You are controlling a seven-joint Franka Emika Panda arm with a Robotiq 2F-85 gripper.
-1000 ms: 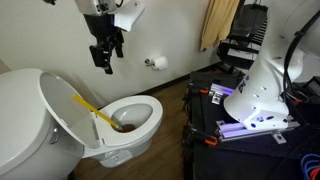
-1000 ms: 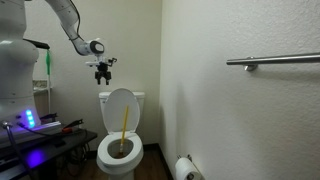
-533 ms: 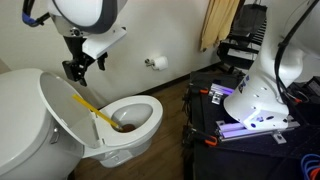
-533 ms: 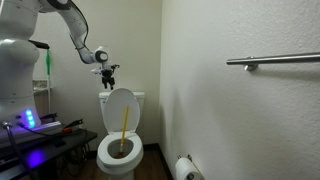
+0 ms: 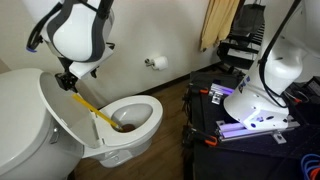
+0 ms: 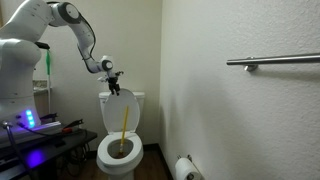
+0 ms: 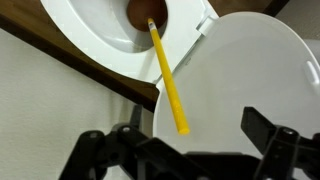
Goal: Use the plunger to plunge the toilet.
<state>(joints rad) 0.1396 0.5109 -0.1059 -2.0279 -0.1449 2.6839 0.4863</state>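
Observation:
The top end of the yellow handle [image 5: 79, 99] [image 7: 180, 119], beside the raised lid, is the next place my gripper should go down to and close on to hold the plunger.
The white toilet [image 5: 148, 112] stands with its oval lid [image 5: 60, 118] raised against the tank [image 5: 18, 115]. The plunger's yellow handle [image 5: 97, 112] leans on the lid, and its reddish-brown cup [image 5: 125, 127] sits in the bowl. My gripper [image 5: 68, 82] hangs just above the handle's top end, open and empty. In the wrist view the handle [image 7: 165, 75] runs down from the cup [image 7: 147, 8] and ends between the spread fingers of my gripper [image 7: 185, 150], touching neither. In an exterior view my gripper [image 6: 114, 85] is at the top of the lid [image 6: 122, 103].
A paper roll [image 5: 157, 63] hangs on the wall beside the toilet and shows low in an exterior view [image 6: 185, 168]. A grab bar [image 6: 270, 60] runs along the side wall. The robot's base and black cart [image 5: 250, 110] stand beside the toilet on the wood floor.
The arm has swung down and toward the raised lid. The gripper has come from well above the toilet to just over the handle's top end. The plunger has not moved.

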